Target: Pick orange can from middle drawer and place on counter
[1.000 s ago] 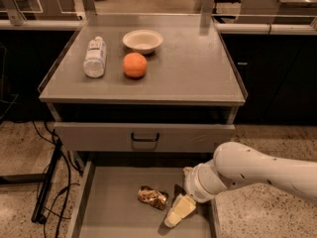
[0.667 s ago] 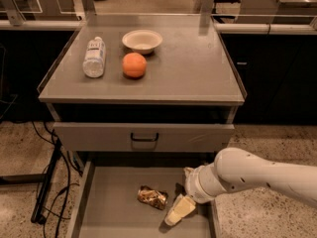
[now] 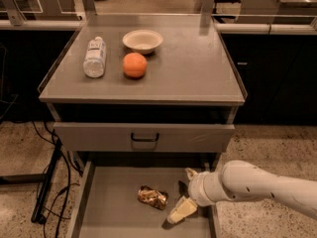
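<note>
The end of the orange can [image 3: 161, 201] closest to my gripper's open fingers, on the bottom of the middle drawer, should be grabbed next by my gripper.
The orange can [image 3: 152, 197], crumpled and shiny brown-gold, lies on the flat bottom of the open middle drawer [image 3: 111, 217], near its centre. My gripper [image 3: 185, 192] is low in the drawer, just right of the can and not touching it. It is open and empty, with one cream finger [image 3: 182, 210] pointing down-left by the can. My white arm [image 3: 247, 182] comes in from the right over the drawer's right wall. The grey counter [image 3: 193, 68] lies above, with a low raised rim.
On the counter stand a white bowl [image 3: 142, 40], an orange fruit [image 3: 134, 65] and a lying plastic bottle [image 3: 94, 57], all on its left half. A shut drawer front with a black handle [image 3: 144, 137] overhangs the open drawer. Cables [image 3: 49, 192] trail on the floor at left.
My forearm has sunk slightly. The gripper stays beside the can and the can has not moved.
</note>
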